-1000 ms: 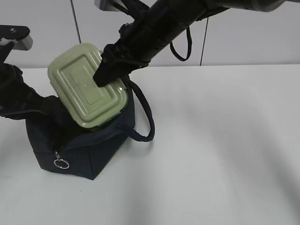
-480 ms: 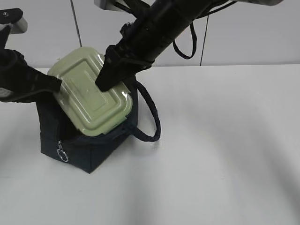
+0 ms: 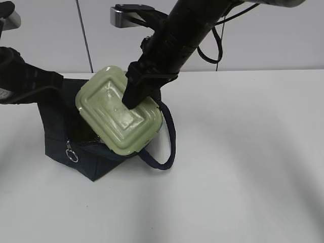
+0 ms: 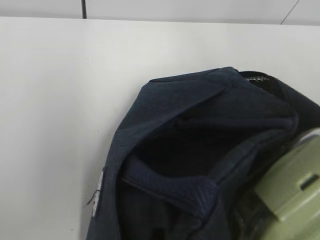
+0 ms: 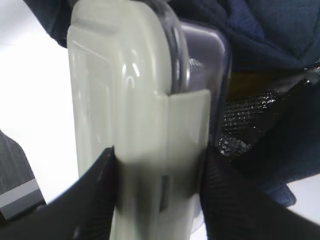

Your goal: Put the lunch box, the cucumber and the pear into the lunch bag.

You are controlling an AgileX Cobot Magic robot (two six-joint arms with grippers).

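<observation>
My right gripper is going to let go of the lunch box inside the navy lunch bag (image 3: 97, 120) (image 5: 242, 117), against the side of the bag next to the handle loop.
The lunch box (image 3: 114, 119), clear with a sage-green lid, hangs tilted over the open top of the navy lunch bag (image 3: 55, 142). My right gripper (image 3: 132, 96) is shut on the box's far end; its black fingers clamp the lid and base (image 5: 125, 100) in the right wrist view. At the bag's upper left rim my left gripper (image 3: 53, 83) is shut on the fabric and holds it up. The left wrist view looks into the dark bag (image 4: 190, 115), with a corner of the lunch box (image 4: 295, 185) at lower right. The cucumber and the pear are out of view.
The bag's padded handle loop (image 3: 167, 142) lies on the white table (image 3: 243, 167) to the right of the bag. A silver zipper ring (image 3: 72, 154) hangs on the bag's front. A grey wall stands behind the table.
The right gripper has carried the lunch box to the right and lower, over the bag's mouth. The left arm has risen with the bag's rim, and the bag has shifted.
</observation>
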